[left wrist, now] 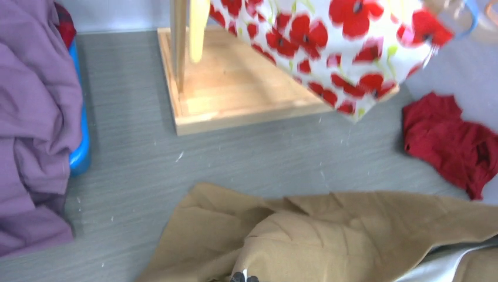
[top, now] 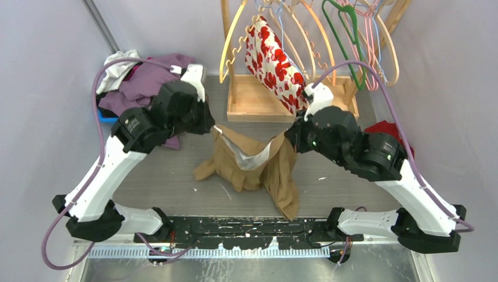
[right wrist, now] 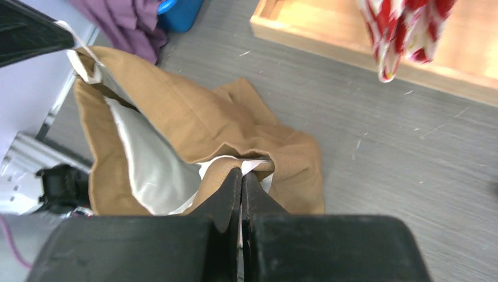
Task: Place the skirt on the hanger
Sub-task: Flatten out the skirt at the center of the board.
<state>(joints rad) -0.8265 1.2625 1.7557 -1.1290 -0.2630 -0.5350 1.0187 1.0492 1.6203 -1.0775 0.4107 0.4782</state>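
Next, my right gripper lets go of the tan skirt on the grey table (top: 253, 155) just in front of the rack's wooden base.
The tan skirt (top: 252, 170) with a pale lining hangs stretched between both grippers, its lower part lying crumpled on the grey table. My left gripper (top: 214, 126) is shut on one end of the waistband; in the left wrist view only its fingertips (left wrist: 245, 277) peek out from under the tan cloth (left wrist: 329, 241). My right gripper (right wrist: 241, 171) is shut on the other end of the waistband, with the skirt (right wrist: 194, 117) opening out beyond it. Several hangers (top: 234, 35), of wood, wire and green plastic, hang on the rack behind the skirt.
A red-and-white floral garment (top: 273, 61) hangs on the rack over its wooden base (top: 258, 97). Purple and white clothes (top: 147, 82) are piled on a blue bin (left wrist: 81, 153) at the back left. A red garment (left wrist: 455, 144) lies at the right.
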